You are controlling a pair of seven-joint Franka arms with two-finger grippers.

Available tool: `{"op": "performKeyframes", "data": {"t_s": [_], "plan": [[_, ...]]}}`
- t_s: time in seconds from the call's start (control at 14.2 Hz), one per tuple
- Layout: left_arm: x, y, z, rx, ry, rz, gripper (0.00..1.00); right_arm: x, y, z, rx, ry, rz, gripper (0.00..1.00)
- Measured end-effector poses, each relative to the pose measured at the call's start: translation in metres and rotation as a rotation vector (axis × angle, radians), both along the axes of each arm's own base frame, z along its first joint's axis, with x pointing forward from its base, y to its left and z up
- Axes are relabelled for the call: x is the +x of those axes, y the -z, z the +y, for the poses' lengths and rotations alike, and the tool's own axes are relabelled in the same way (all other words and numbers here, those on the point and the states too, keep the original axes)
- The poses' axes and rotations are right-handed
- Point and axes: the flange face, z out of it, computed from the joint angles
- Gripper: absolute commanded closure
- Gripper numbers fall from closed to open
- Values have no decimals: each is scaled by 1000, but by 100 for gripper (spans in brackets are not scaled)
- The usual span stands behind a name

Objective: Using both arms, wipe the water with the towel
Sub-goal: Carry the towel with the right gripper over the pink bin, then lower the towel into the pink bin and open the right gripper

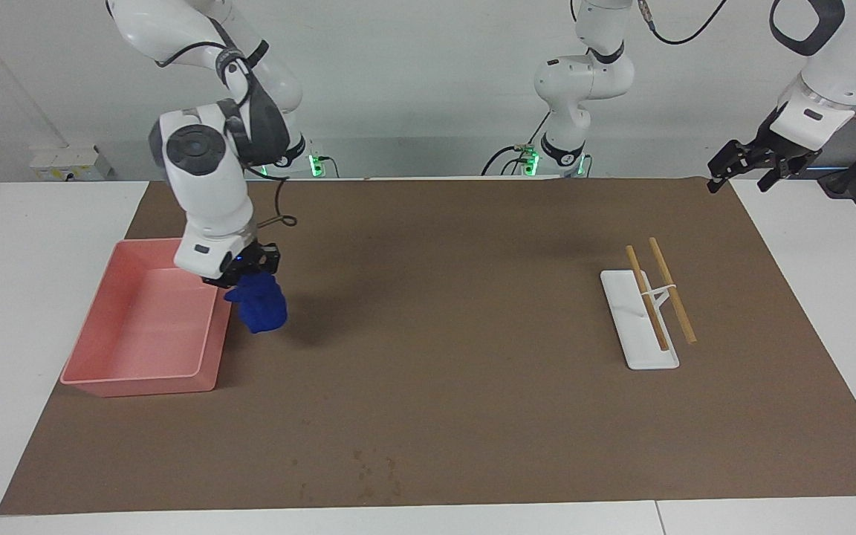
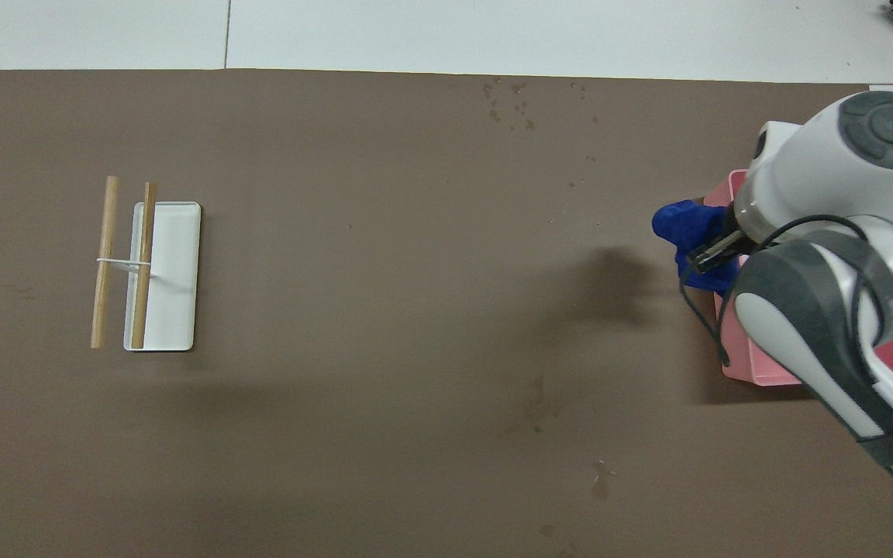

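My right gripper is to let go of the blue towel inside the pink tray [image 2: 780, 269], close to the tray's side by the mat.
My right gripper [image 1: 250, 279] is shut on the blue towel [image 1: 258, 306], which hangs bunched below it. It is up in the air over the brown mat, just beside the pink tray's [image 1: 138, 383] wall. The overhead view shows the towel [image 2: 683, 225] at the right gripper [image 2: 706, 256], by the tray's [image 2: 756, 376] edge. Small dark water spots [image 1: 372, 468] dot the mat far from the robots, near its middle; they also show in the overhead view [image 2: 512, 105]. My left gripper [image 1: 741, 182] waits, open and empty, over the mat's corner at the left arm's end.
A white oblong dish [image 1: 632, 327] with two wooden sticks [image 1: 672, 290] across a small rack lies toward the left arm's end, also in the overhead view [image 2: 179, 271]. Fainter stains [image 2: 532, 403] mark the mat nearer to the robots. The brown mat [image 1: 443, 297] covers most of the table.
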Motion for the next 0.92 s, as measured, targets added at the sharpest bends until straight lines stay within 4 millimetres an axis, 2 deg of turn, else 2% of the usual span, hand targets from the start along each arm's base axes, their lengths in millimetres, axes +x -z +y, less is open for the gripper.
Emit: {"op": "performKeyframes", "data": {"t_s": [0.14,0.21,0.42,0.57,0.78,0.92], "plan": [[0,0,0,0,0,0,0,4,-19,-50,3,-93,7,100],[0,0,0,0,0,0,0,5,-28,-66,-1,-138,4,100],[0,0,0,0,0,0,0,4,-39,-104,-16,-248,18,100],[0,0,0,0,0,0,0,2,-40,-121,-15,-271,24,100],[0,0,0,0,0,0,0,1,-26,-124,-12,-278,18,100],[0,0,0,0,0,0,0,-4,10,-139,1,-273,-17,100]]}}
